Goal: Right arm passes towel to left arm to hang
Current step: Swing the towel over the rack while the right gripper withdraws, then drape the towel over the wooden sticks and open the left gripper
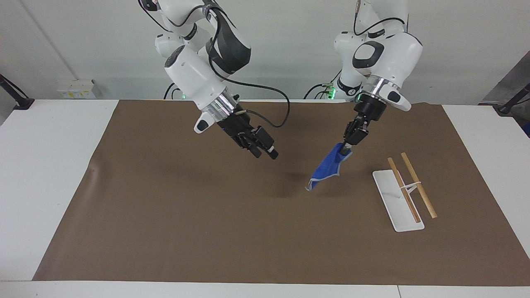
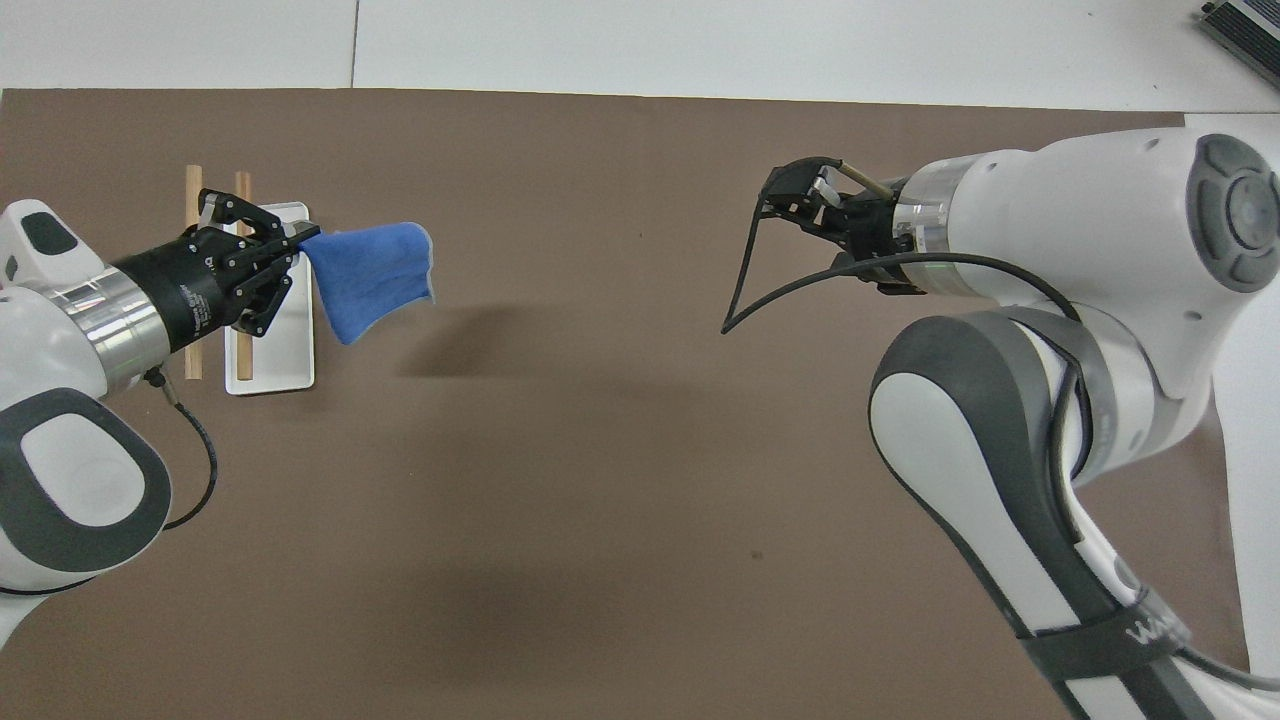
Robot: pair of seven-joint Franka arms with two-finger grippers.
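Note:
Next, my left gripper lets go of the blue towel draped across both wooden rods (image 2: 240,257), near the middle of their length.
The blue towel (image 1: 327,169) (image 2: 372,280) hangs by one corner from my left gripper (image 1: 346,150) (image 2: 300,240), which is shut on it. It dangles in the air over the brown mat, close to the rack's end nearer the robots. My right gripper (image 1: 265,153) (image 2: 800,195) is open and holds nothing. It hovers over the middle of the mat, well apart from the towel, and its black cable (image 2: 740,290) loops loose at the wrist.
A white rack base (image 1: 391,207) (image 2: 270,360) with two wooden rods (image 1: 419,186) (image 2: 193,200) raised on a wire stand sits toward the left arm's end. The brown mat (image 1: 186,215) covers most of the white table (image 1: 49,165).

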